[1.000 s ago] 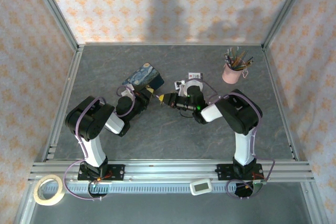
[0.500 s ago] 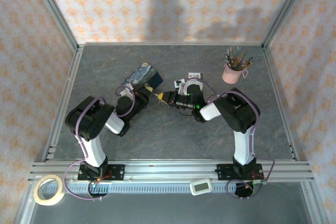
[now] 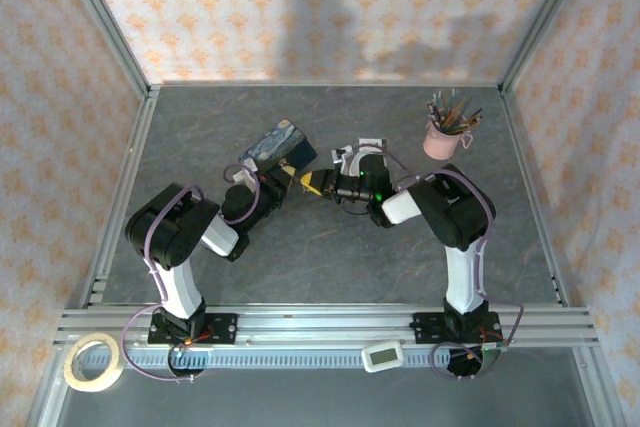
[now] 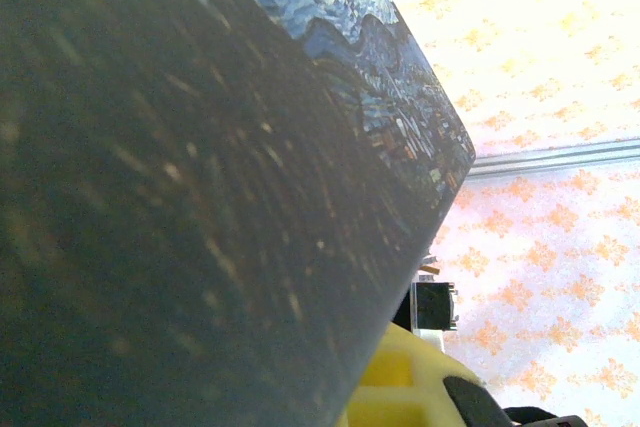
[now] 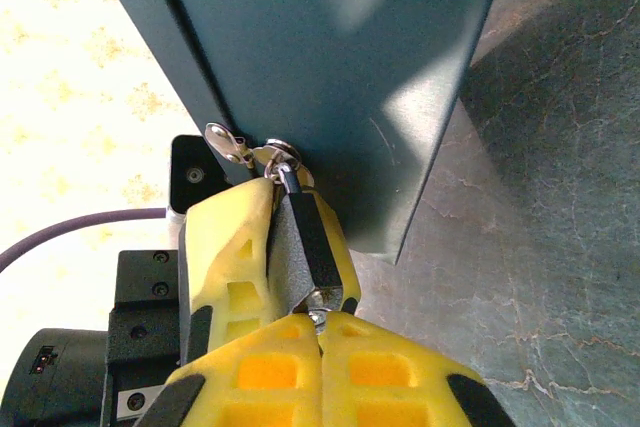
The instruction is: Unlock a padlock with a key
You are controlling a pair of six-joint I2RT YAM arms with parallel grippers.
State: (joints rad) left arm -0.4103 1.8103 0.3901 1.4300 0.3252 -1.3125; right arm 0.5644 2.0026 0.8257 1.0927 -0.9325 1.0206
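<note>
The blue painted tin is slanting behind the padlock, so the robot's right gripper should open to let the tin straighten, then pinch the key [image 5: 318, 316] before turning it.
In the right wrist view the dark grey padlock [image 5: 310, 242] is pinched between the yellow fingers [image 5: 228, 247] of my left gripper. Its thin silvery shackle [image 5: 282, 159] sits against the edge of the blue painted tin [image 5: 330, 57]. My right gripper [image 5: 320, 319] is shut on the small silvery key [image 5: 319, 299], whose tip meets the padlock's lower end. From above, my left gripper [image 3: 287, 173] and right gripper [image 3: 308, 182] meet tip to tip just in front of the tin [image 3: 277, 144]. In the left wrist view the tin [image 4: 200, 197] hides the jaws except one yellow finger [image 4: 400, 387].
A small white-and-black card [image 3: 347, 157] lies just behind the right wrist. A pink cup of pencils [image 3: 440, 139] stands at the back right. A tape roll [image 3: 93, 360] and a white device [image 3: 383, 355] lie by the front rail.
The right gripper has crept slightly left and toward the back, closer to the left gripper. The tin has turned a little. Both grippers stay shut.
</note>
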